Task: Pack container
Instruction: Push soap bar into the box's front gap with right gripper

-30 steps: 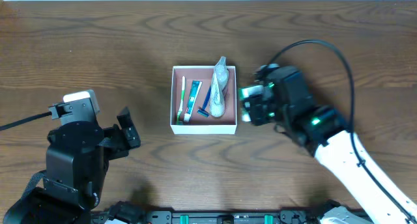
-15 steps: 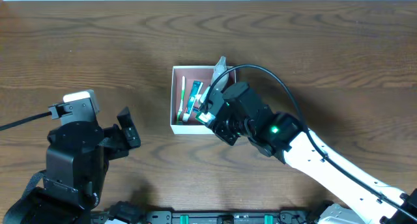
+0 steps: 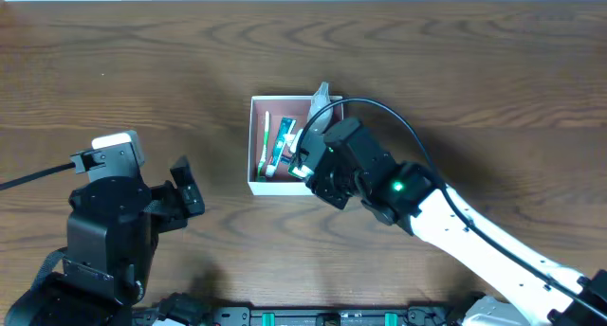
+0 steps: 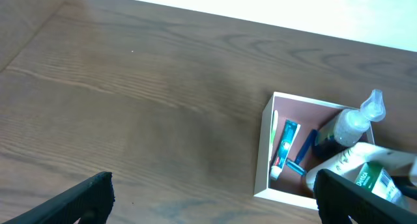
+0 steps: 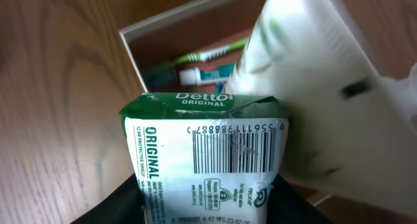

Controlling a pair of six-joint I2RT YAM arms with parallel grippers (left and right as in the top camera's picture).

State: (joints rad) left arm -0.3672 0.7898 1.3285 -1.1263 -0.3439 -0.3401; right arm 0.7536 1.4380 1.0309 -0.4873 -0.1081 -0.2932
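Note:
My right gripper will release the green-and-white Dettol soap pack in the container point(image 3: 282, 171), next to the front end of the toothpaste tube.
The container point(image 3: 253, 144) is a square white-walled box with a pinkish-brown floor at the table's middle. It holds a green toothbrush point(image 3: 265, 136), a toothpaste tube point(image 3: 280, 141) and a clear spray bottle point(image 3: 321, 103). My right gripper point(image 3: 308, 163) is shut on a green-and-white Dettol soap pack point(image 5: 208, 159) and hovers over the container's front right part. The right wrist view shows the container wall point(image 5: 133, 55), the toothbrush point(image 5: 208, 53) and the blurred bottle point(image 5: 326, 87) behind the pack. My left gripper point(image 3: 187, 195) is open and empty, well left of the container point(image 4: 264, 152).
The brown wooden table point(image 3: 142, 70) surrounds the container. The right arm point(image 3: 455, 231) reaches in from the lower right and covers the container's right front corner. The left arm's base point(image 3: 104, 231) sits at the lower left.
My right gripper has moved left with the soap pack, from beside the container's right wall to over its front right part. The left arm has not moved.

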